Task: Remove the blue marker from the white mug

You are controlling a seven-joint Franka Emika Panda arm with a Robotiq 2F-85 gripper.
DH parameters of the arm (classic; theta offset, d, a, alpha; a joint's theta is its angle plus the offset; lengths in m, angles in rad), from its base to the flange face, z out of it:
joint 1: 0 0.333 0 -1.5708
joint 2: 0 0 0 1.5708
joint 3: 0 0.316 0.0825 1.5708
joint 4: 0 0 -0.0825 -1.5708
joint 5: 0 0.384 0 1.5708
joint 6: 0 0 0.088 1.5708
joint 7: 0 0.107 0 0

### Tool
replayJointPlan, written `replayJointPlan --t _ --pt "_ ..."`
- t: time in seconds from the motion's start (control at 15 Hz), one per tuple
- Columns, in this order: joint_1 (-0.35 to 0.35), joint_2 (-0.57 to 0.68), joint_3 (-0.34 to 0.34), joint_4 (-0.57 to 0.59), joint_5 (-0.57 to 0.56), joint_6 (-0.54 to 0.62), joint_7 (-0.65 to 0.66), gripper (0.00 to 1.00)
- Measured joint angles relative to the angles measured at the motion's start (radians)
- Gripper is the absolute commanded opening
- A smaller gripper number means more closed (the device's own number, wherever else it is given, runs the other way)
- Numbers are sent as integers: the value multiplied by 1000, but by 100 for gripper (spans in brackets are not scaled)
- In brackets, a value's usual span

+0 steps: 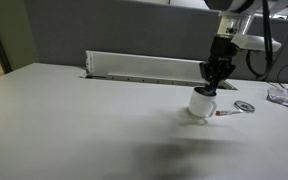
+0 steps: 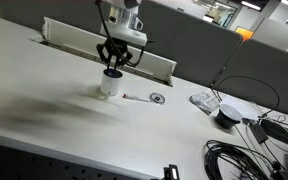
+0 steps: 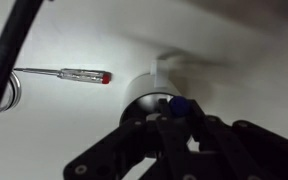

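Observation:
Next, my gripper puts the blue marker down on the bare table (image 1: 151, 104) next to the white mug, opposite the red-and-white pen-like item. The marker still stands in the mug.
The white mug (image 1: 201, 103) stands on the pale table, also in an exterior view (image 2: 110, 85) and in the wrist view (image 3: 149, 92), handle pointing toward the exterior camera. The blue marker (image 3: 178, 106) stands in the mug; only its dark blue top shows, between my fingers. My gripper (image 1: 213, 88) (image 2: 114, 67) (image 3: 177, 116) hangs straight down over the mug's mouth, its fingertips at the rim, closed on the marker's top.
A thin red-and-white pen-like item (image 3: 72, 73) (image 1: 227, 112) lies on the table beside the mug. A flat round metallic disc (image 1: 245, 106) (image 2: 158, 98) lies past it. A long slot with a white tray (image 1: 144, 68) runs behind. Cables and devices (image 2: 244, 130) lie at one table end.

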Motion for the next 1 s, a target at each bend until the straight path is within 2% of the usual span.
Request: replayJointPlan --t 0.2,0.47,0.67,0.8,1.0 --pt "-11 -83 19 50 7 -161 -7 8" --pt "-5 -207 32 53 33 -195 -32 8" --pt "-9 -250 76 53 223 -249 -216 8" --pt "3 -247 99 41 294 -235 -309 8" --pt "61 -194 121 -7 268 -87 -329 8"
